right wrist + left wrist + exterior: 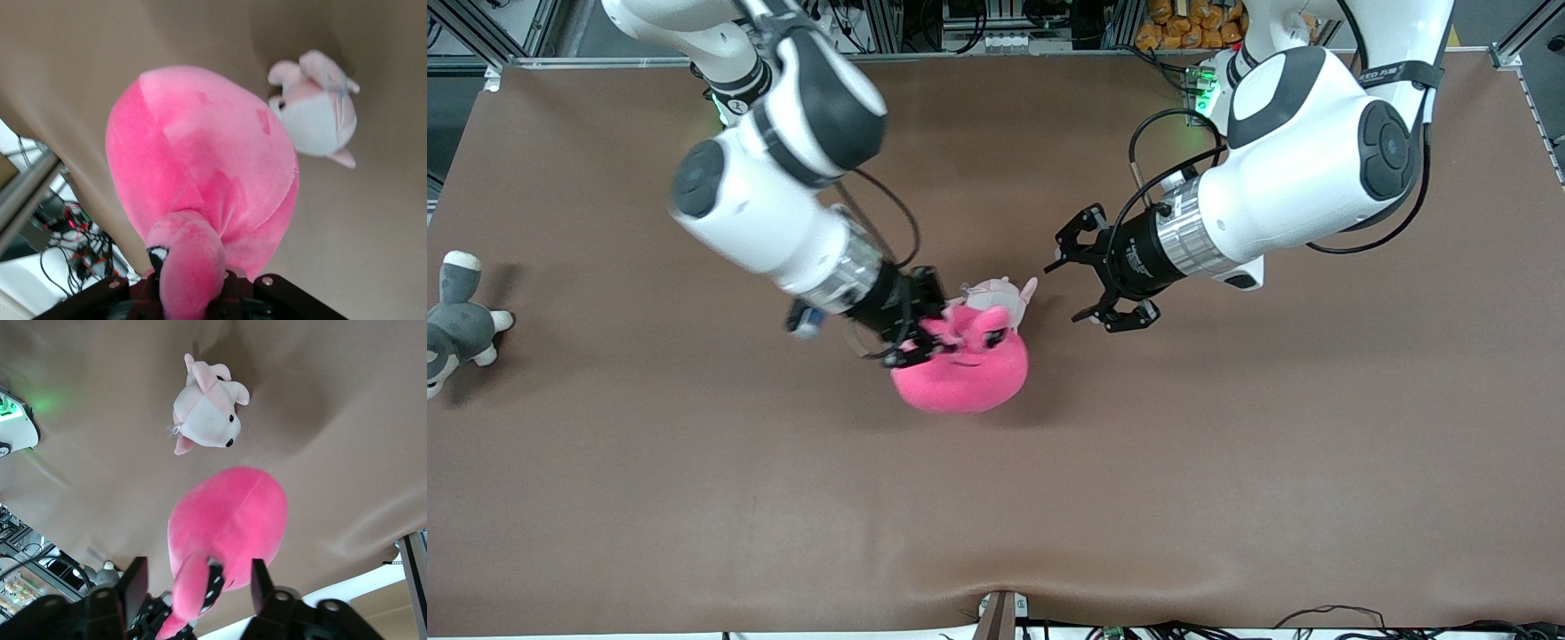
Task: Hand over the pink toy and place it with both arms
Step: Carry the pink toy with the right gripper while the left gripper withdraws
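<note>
Next, I put the pink toy down with my right gripper between the grey-and-white plush and the small plush [677,358], nearer the first.
The pink toy [960,378], a hot-pink plush blob, hangs over the middle of the table. My right gripper [929,333] is shut on one of its eye stalks. In the right wrist view that stalk fills the shut right gripper [190,287] and the pink toy's body [200,147] hangs away from it. My left gripper [1069,292] is open in the air beside the toy, toward the left arm's end, touching nothing. The left wrist view shows the pink toy [230,520] past the spread left gripper [197,570], clear of both fingers.
A small pale pink-and-white plush [1000,296] lies on the brown table [1227,462], just farther from the front camera than the pink toy. A grey-and-white plush [458,320] lies at the right arm's end of the table.
</note>
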Tool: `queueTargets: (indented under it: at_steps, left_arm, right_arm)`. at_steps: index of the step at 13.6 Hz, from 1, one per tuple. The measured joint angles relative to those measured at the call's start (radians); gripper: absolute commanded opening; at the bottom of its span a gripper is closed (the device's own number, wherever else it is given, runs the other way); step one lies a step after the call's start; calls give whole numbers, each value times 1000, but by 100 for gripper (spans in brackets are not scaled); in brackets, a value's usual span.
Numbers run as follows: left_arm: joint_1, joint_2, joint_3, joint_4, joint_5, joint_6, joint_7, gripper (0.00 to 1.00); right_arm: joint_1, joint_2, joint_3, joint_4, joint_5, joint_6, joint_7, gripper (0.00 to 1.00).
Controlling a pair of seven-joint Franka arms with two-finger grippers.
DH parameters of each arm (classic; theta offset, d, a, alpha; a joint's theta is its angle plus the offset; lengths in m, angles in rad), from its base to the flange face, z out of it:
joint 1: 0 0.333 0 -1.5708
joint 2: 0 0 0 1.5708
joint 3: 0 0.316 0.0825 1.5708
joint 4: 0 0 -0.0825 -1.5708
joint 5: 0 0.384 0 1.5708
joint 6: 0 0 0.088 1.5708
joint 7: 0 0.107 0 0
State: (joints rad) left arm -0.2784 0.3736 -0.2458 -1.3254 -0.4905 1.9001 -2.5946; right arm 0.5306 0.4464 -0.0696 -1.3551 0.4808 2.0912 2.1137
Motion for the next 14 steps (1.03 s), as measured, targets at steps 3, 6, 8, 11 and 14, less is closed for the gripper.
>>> queueTargets:
  at_steps: [3, 6, 8, 11, 14]
  left_arm:
    - [35, -20, 12, 12, 0, -23, 85, 100]
    - [115, -70, 18, 17, 5, -109, 310, 100]
    - [164, -116, 20, 18, 26, -180, 520, 100]
    - [221, -146, 26, 17, 108, -322, 861, 100]
    - [253, -148, 27, 15, 253, -398, 1146, 100]
  right_arm:
    - [-178, -28, -7, 9, 21, -256, -223, 0]
    - [-421, -33, -9, 4, 107, -498, -547, 0]
    - [-546, -25, -9, -15, 111, -586, -731, 0]
    - [-714, 35, -10, -58, 103, -610, -1000, 0]
    - [-819, 148, -9, -69, 100, -598, -1176, 0]
